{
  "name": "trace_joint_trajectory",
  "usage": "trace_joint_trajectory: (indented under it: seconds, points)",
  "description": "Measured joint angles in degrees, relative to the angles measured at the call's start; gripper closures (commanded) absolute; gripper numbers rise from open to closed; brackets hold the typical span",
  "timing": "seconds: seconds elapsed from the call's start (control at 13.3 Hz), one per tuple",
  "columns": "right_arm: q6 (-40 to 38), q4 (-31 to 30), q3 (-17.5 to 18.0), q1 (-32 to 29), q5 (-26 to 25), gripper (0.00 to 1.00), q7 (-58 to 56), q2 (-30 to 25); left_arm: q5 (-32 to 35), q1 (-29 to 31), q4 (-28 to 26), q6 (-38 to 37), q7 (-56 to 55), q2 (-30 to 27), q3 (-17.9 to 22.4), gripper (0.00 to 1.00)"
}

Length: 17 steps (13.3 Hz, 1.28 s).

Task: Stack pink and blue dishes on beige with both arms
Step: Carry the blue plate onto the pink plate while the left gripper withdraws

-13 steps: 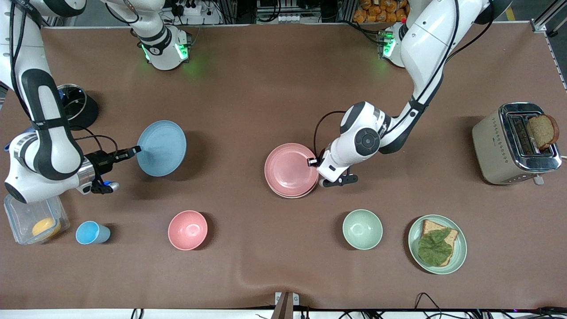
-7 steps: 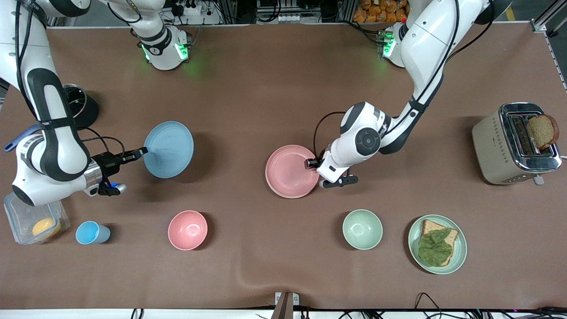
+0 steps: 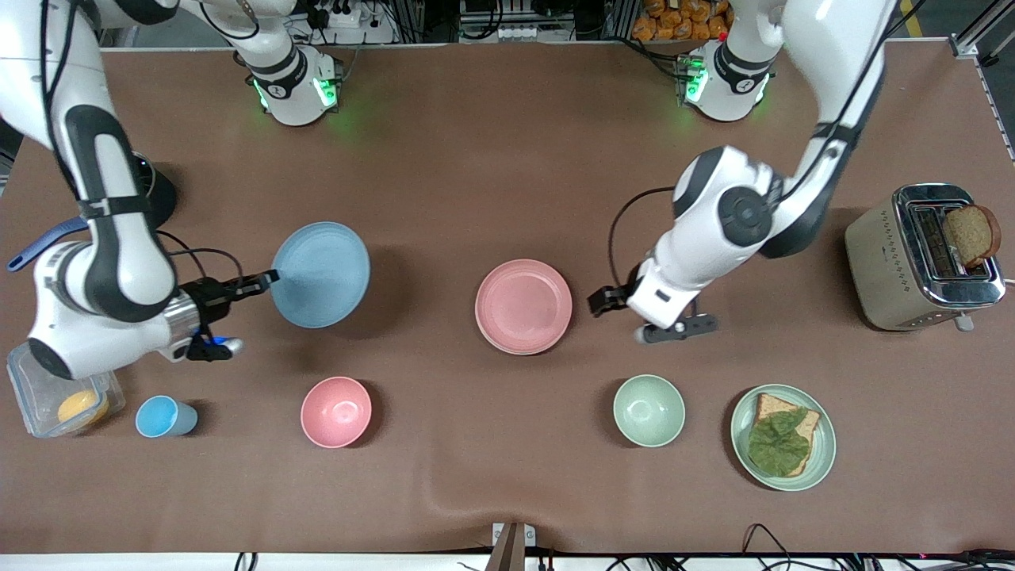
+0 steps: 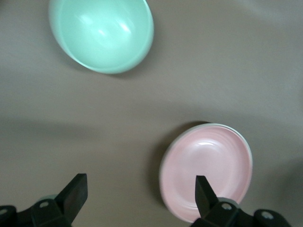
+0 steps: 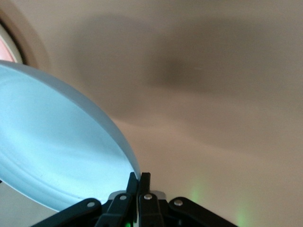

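Note:
I should release the light blue plate from my right gripper on top of the pale pink plate (image 3: pixel 524 303) mid-table.
The pale pink plate (image 3: pixel 523 306) lies flat at mid-table on the beige plate, of which only a thin rim (image 3: pixel 519 352) shows at the nearer edge. My left gripper (image 3: pixel 600 301) stands open and empty just off that stack, toward the left arm's end. In the left wrist view the pink plate (image 4: pixel 208 172) lies past my open left gripper (image 4: pixel 142 194). My right gripper (image 3: pixel 268 278) is shut on the rim of the light blue plate (image 3: pixel 320 274), held tilted above the table toward the right arm's end. The right wrist view shows the right gripper (image 5: pixel 138 182) pinching the blue plate (image 5: pixel 52 146).
Along the nearer side stand a blue cup (image 3: pixel 164 417), a deep pink bowl (image 3: pixel 336 411), a pale green bowl (image 3: pixel 649 410) and a green plate (image 3: pixel 825 444) with a sandwich. A toaster (image 3: pixel 924 256) sits at the left arm's end, a clear container (image 3: pixel 32 388) at the right arm's.
The left gripper let go of the pink plate, now flat on the beige one, and drew back toward the left arm's end. The right gripper carried the blue plate toward mid-table.

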Motion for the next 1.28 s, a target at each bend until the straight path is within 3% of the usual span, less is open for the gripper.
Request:
trace_joint_trajectory:
  seconds: [0.38, 0.6, 0.83, 1.28]
  points:
    - [12.76, -0.07, 0.19, 16.90, 0.41, 1.00, 15.45, -0.89, 4.57, 5.62, 0.33, -11.35, 9.58, -11.89, 0.18, 0.00]
    - [21.85, -1.02, 0.09, 22.62, 6.19, 1.00, 20.22, 0.24, 4.57, 10.49, 1.17, -17.59, 17.54, -16.93, 0.31, 0.00]
    - [32.02, -1.29, 0.02, 25.72, 8.95, 1.00, 21.80, 3.91, 4.57, 12.40, 4.42, -24.08, 20.73, -17.94, 0.37, 0.00]
    - [40.12, -2.30, -0.02, 30.87, 9.20, 1.00, 23.61, 8.07, 4.57, 15.76, 9.41, -29.89, 26.17, -17.96, 0.00, 0.00]
